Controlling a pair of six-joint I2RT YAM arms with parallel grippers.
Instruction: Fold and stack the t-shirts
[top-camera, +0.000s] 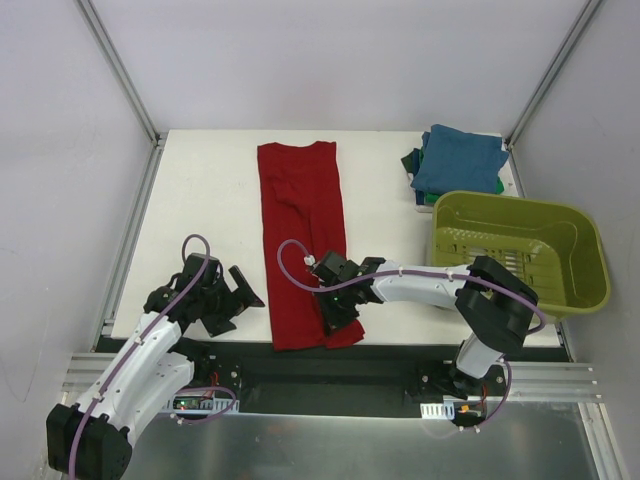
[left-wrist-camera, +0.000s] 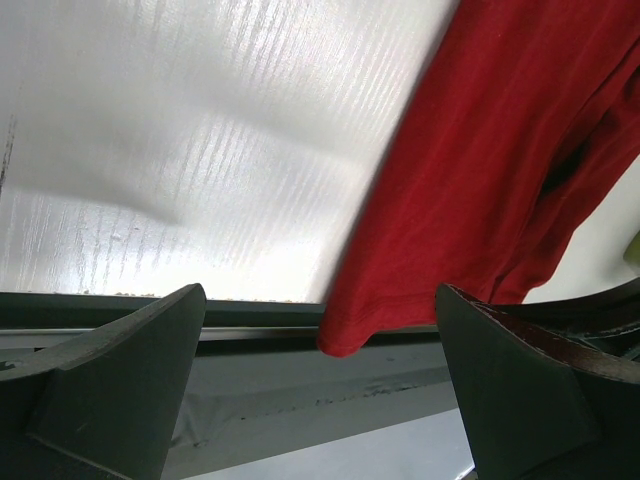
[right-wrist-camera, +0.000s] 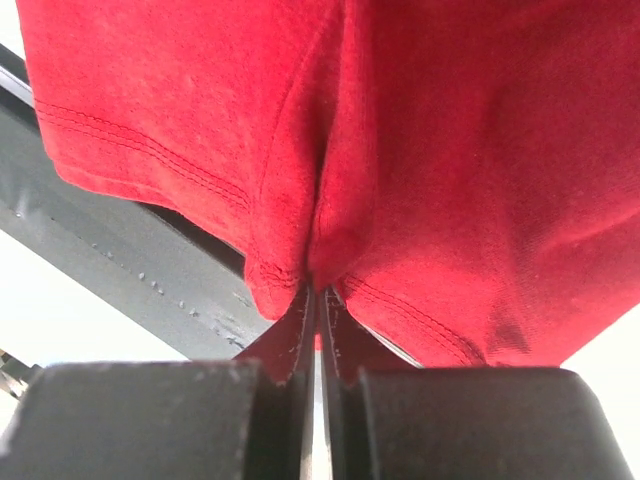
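Note:
My right gripper is pinching the bunched middle of the dark red t-shirt's hem, so next I open it and grab the outer near corner (top-camera: 357, 337) before folding.
A dark red t-shirt (top-camera: 300, 230) lies on the white table as a long narrow strip running from the far edge to the near edge. My right gripper (top-camera: 335, 318) is at the middle of its near edge, shut on the bunched hem (right-wrist-camera: 318, 290), with red cloth (right-wrist-camera: 450, 150) pinched between the fingertips. My left gripper (top-camera: 238, 303) stands open just left of the shirt's near left corner (left-wrist-camera: 345, 335), which hangs just over the table edge untouched. A folded teal-blue t-shirt (top-camera: 460, 160) tops a stack at the far right, with green cloth (top-camera: 413, 160) under it.
An olive-green plastic basket (top-camera: 590, 270) stands at the right side, just in front of the folded stack. A dark rail (left-wrist-camera: 250, 400) runs along the table's near edge below the shirt's hem. White walls with metal frame posts enclose the table.

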